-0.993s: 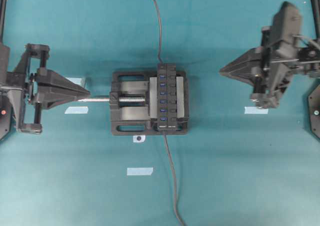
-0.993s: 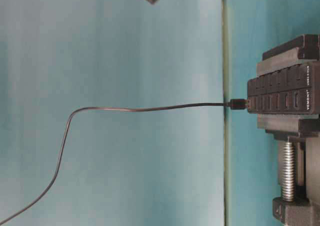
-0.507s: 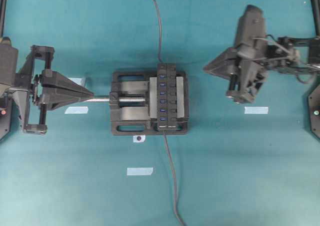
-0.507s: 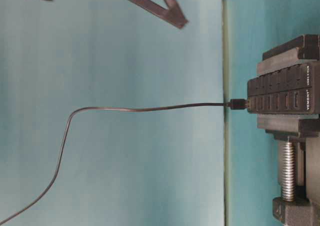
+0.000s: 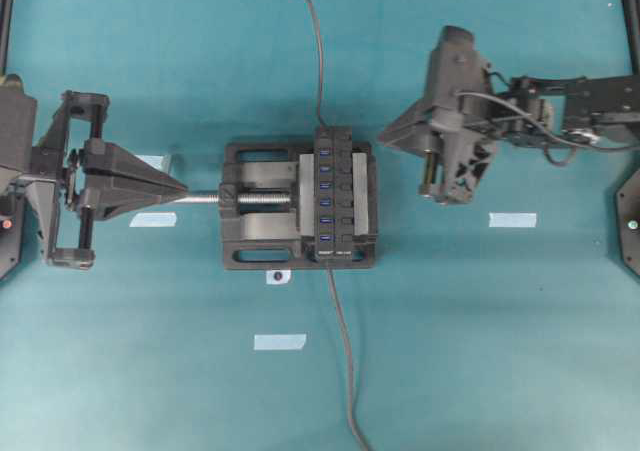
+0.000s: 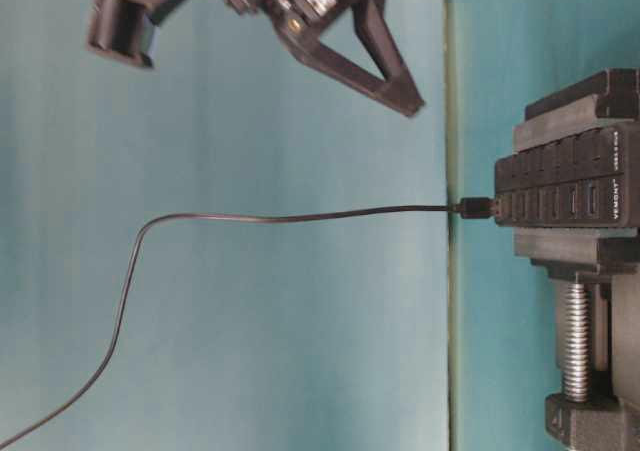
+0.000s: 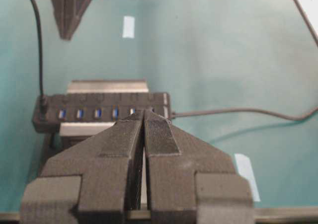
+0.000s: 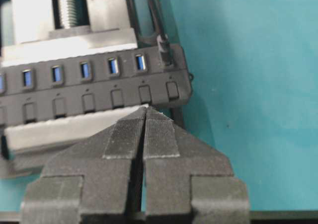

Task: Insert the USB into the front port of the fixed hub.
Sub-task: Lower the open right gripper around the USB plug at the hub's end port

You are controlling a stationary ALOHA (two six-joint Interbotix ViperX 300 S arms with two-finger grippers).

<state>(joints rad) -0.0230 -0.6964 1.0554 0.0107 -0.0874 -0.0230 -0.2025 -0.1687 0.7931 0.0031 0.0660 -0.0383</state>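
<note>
My right gripper will open, grip the USB's black plug (image 6: 475, 208) and lift it clear, because the USB sits shallow with its metal showing at the hub's end port.
The fixed hub (image 5: 334, 193) (image 8: 89, 85) (image 7: 99, 112), a black bar with blue ports, sits clamped in a vise. The USB (image 5: 322, 123) (image 8: 163, 47) (image 6: 475, 208) stands in the last port at the hub's far end, and its thin cable rises away from it. My right gripper (image 5: 383, 136) (image 8: 146, 107) (image 6: 412, 106) is shut and empty. It hovers just right of the hub's far end, above the table. My left gripper (image 5: 181, 186) (image 7: 144, 112) is shut with nothing seen in it. It points at the hub from the left, by the tip of the vise screw.
The black vise (image 5: 250, 211) has a silver screw (image 5: 200, 198) sticking out to the left. A second cable (image 5: 342, 351) leaves the hub's near end toward the front edge. Pale tape marks (image 5: 278, 342) (image 5: 512, 220) lie on the teal table.
My right arm has swung in from the right edge toward the hub and come lower, still shut. The left gripper shifted slightly early on, then held still.
</note>
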